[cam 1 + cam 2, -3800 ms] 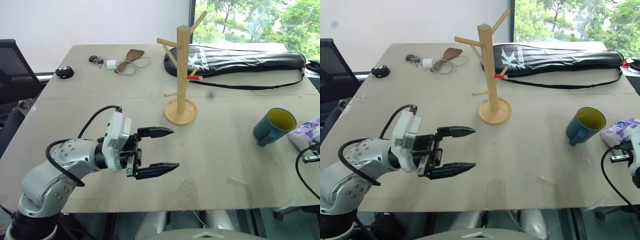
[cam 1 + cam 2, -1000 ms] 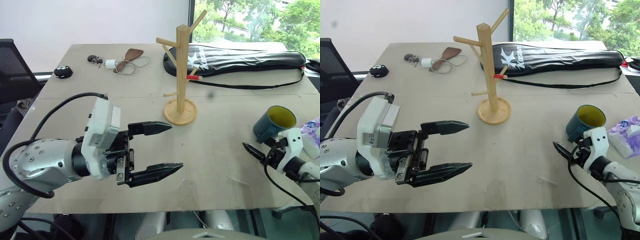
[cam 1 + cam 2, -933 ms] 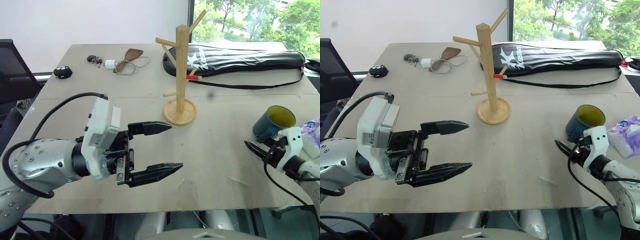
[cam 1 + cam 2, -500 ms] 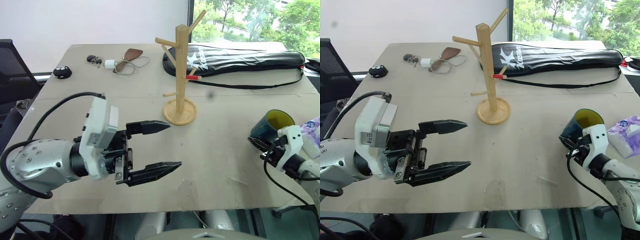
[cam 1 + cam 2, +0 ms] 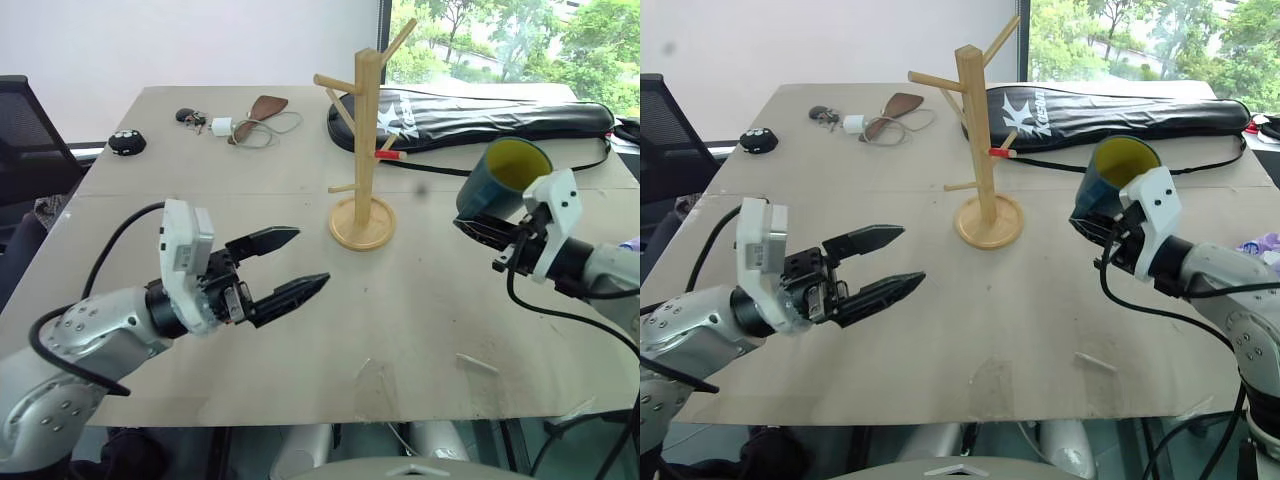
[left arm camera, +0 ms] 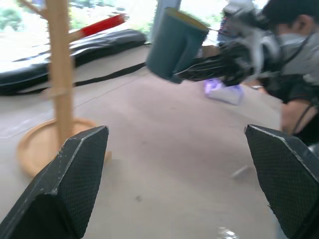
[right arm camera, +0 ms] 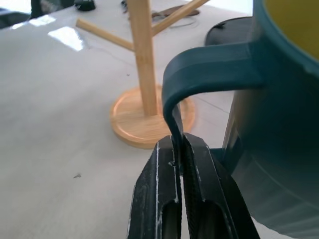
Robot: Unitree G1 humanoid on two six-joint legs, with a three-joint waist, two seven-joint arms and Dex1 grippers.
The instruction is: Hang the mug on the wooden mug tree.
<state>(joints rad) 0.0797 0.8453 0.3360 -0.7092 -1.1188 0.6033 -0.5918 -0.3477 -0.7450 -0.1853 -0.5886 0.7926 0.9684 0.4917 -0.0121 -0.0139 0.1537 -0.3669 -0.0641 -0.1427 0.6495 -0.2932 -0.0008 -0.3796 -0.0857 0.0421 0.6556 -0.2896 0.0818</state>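
Next, my right gripper releases the dark teal mug so that it is hanging just under the red-tipped peg (image 5: 402, 184) of the wooden mug tree.
The dark teal mug (image 5: 498, 180) with its yellow inside hangs in the air to the right of the wooden mug tree (image 5: 364, 140), tilted with its mouth up and away. My right gripper (image 7: 177, 149) is shut on the lower part of the mug's handle (image 7: 209, 64), and the mug (image 7: 279, 114) rises behind its fingers. The mug tree stands upright on its round base (image 5: 362, 224) mid-table, one red-tipped peg (image 5: 388, 155) pointing toward the mug. My left gripper (image 5: 304, 260) hovers open and empty over the table, left of the tree.
A long black racket bag (image 5: 470, 118) lies behind the tree. Keys, a charger and a cable (image 5: 232, 124) and a small black object (image 5: 128, 143) sit at the far left. A purple tissue pack (image 6: 222, 92) lies at the right edge, where a person (image 6: 291, 55) sits.
My right gripper has shut on the mug's handle, then lifted the mug off the table and carried it left toward the tree. My left gripper moved forward and up a little, staying open.
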